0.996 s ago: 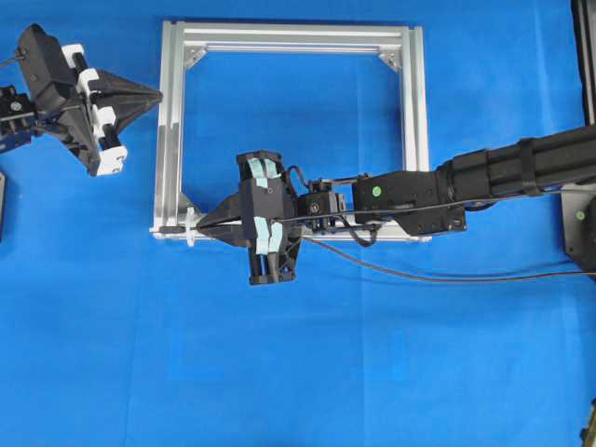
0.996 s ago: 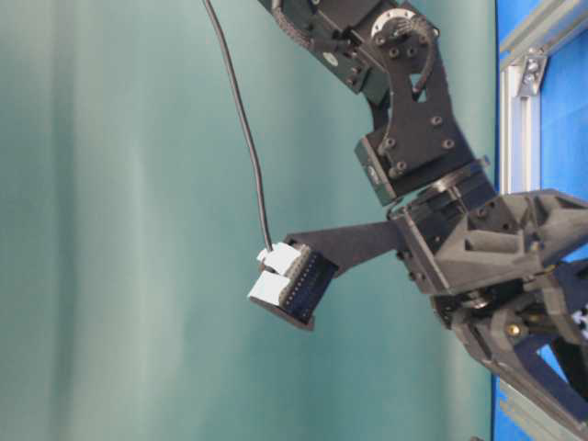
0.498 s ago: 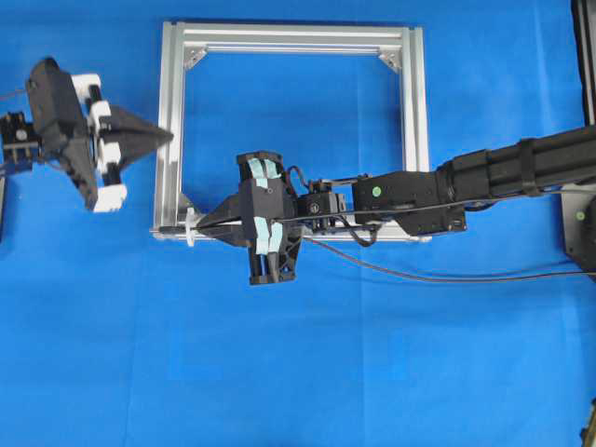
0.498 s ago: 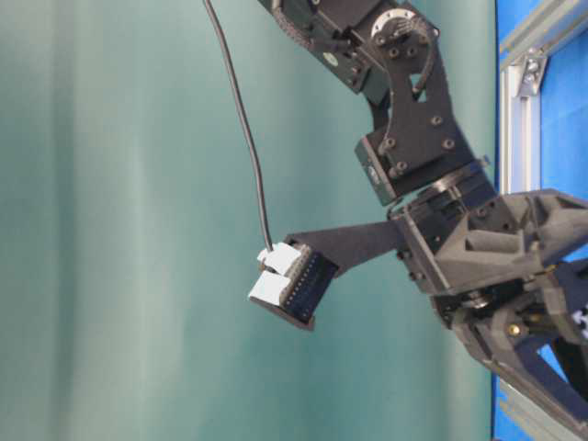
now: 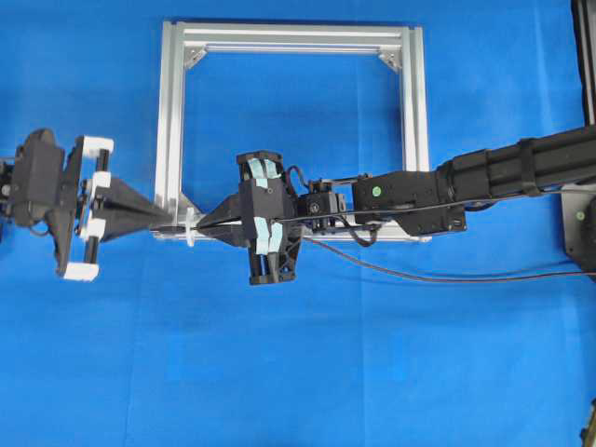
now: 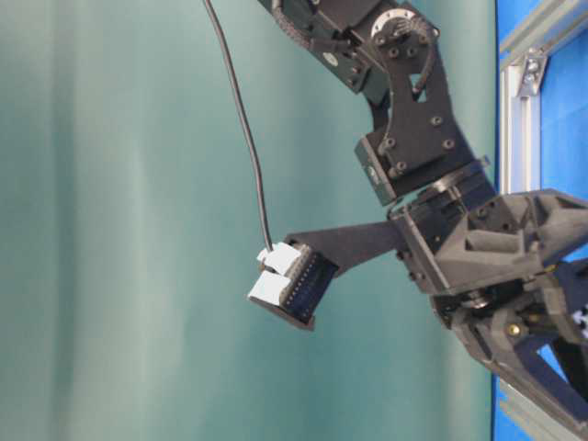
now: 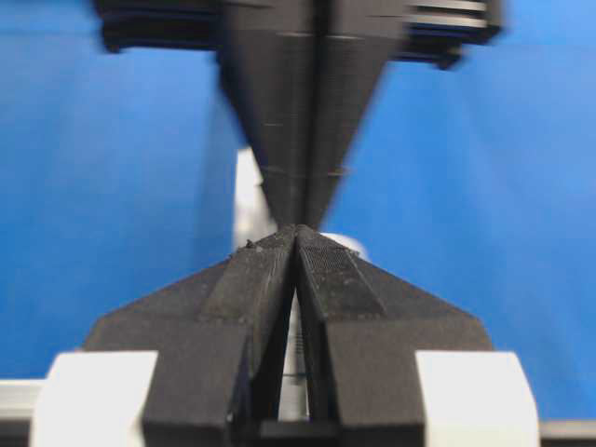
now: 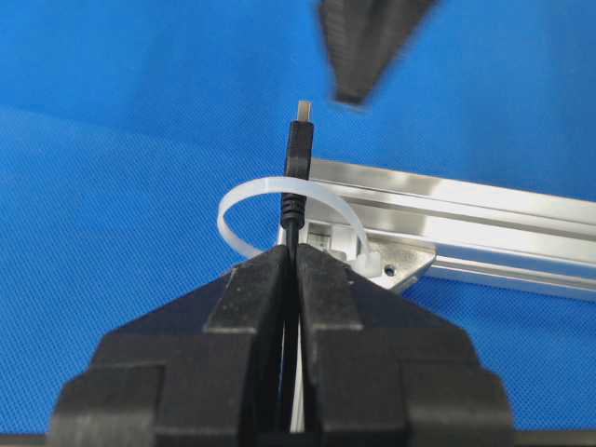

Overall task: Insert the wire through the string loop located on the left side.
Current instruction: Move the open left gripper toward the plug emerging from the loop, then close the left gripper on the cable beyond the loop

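My shut left gripper is beside the plug's tip; it should open wide, align, close around the dark plug (image 8: 298, 155), then pull the wire through.
My right gripper (image 5: 203, 223) (image 8: 291, 253) is shut on the wire (image 5: 447, 277) just behind its dark plug (image 8: 298, 149). The plug pokes through the white string loop (image 8: 244, 191) (image 5: 191, 226) at the bottom left corner of the silver frame (image 5: 169, 121). The greyish tip of the plug sticks out past the loop. My left gripper (image 5: 170, 221) (image 7: 296, 231) is shut with nothing in it. It points right, nose to nose with the right gripper. Its blurred fingertips (image 8: 358, 56) hang just beyond the plug's tip, apart from it.
The wire trails back under the right arm (image 5: 484, 177) and off to the right over the blue cloth. The frame's bottom bar (image 8: 484, 209) runs right from the loop. In the table-level view the right arm (image 6: 413, 138), a hanging cable (image 6: 243, 119) and part of the silver frame show.
My left gripper swung down from beside the frame's upper left bar to the bottom left corner and turned to face the plug. The right arm and wire stayed still.
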Robot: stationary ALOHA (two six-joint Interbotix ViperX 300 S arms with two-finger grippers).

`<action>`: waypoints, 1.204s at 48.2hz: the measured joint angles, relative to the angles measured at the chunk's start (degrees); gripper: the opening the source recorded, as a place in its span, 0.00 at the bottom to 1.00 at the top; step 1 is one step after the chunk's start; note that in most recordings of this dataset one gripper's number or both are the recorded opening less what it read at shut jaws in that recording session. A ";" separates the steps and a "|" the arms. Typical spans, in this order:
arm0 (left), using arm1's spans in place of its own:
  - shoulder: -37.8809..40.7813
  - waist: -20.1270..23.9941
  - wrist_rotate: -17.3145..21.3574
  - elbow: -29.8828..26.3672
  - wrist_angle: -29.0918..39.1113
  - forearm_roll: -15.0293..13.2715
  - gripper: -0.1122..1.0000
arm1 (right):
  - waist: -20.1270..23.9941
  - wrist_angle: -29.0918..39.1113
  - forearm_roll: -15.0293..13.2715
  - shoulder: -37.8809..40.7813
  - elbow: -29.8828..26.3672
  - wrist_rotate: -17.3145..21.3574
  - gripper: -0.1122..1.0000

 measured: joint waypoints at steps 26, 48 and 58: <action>-0.09 -1.58 0.09 -0.09 1.32 0.09 0.38 | 0.18 0.00 0.00 0.00 0.00 0.00 0.11; -0.26 -0.62 0.26 -0.97 5.19 0.09 0.92 | 0.00 0.09 0.09 0.00 0.00 0.00 0.11; 1.05 0.00 0.09 -1.05 6.50 0.09 0.92 | 0.00 0.00 0.00 0.00 0.00 0.00 0.11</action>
